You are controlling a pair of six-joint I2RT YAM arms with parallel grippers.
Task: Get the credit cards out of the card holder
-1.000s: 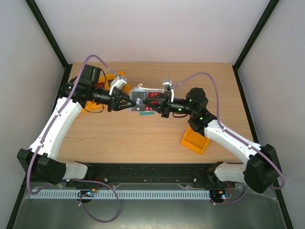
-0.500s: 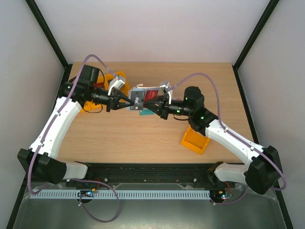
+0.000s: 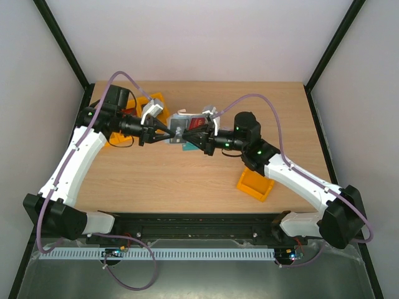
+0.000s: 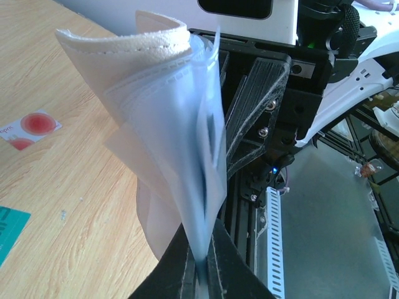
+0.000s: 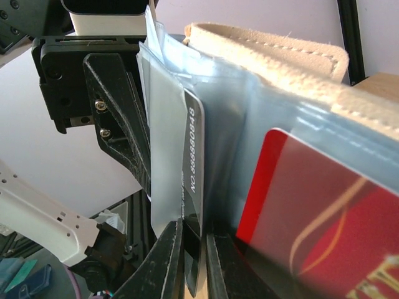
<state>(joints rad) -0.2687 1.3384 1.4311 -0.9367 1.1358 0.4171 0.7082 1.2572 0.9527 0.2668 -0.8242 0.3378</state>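
My left gripper should set the card holder down and then take that card point(image 5: 194, 143), the dark one in my right gripper, since the back orange bin is far from it.
The cream-white card holder point(image 3: 181, 119) hangs above the table between both grippers, its clear sleeves point(image 4: 187, 143) fanned out under the cream cover point(image 5: 268, 47). My left gripper point(image 4: 202, 265) is shut on the lower edge of a sleeve. From the opposite side my right gripper point(image 5: 194, 261) is shut on a dark card point(image 5: 193, 156) with white numbers, which stands among the sleeves. A dark red card point(image 5: 312, 218) sits in the neighbouring sleeve. On the table lie a white card with a red circle point(image 4: 31, 128) and a teal-green card point(image 4: 7, 232).
One orange bin point(image 3: 255, 184) stands under the right forearm near the front right. A second orange bin point(image 3: 151, 103) sits at the back left behind the left arm. Both arms point(image 3: 81, 156) meet nose to nose at mid-table.
The left gripper has shut on the sleeve. The right arm has pushed left into the holder, and its jaws now sit around the dark card.
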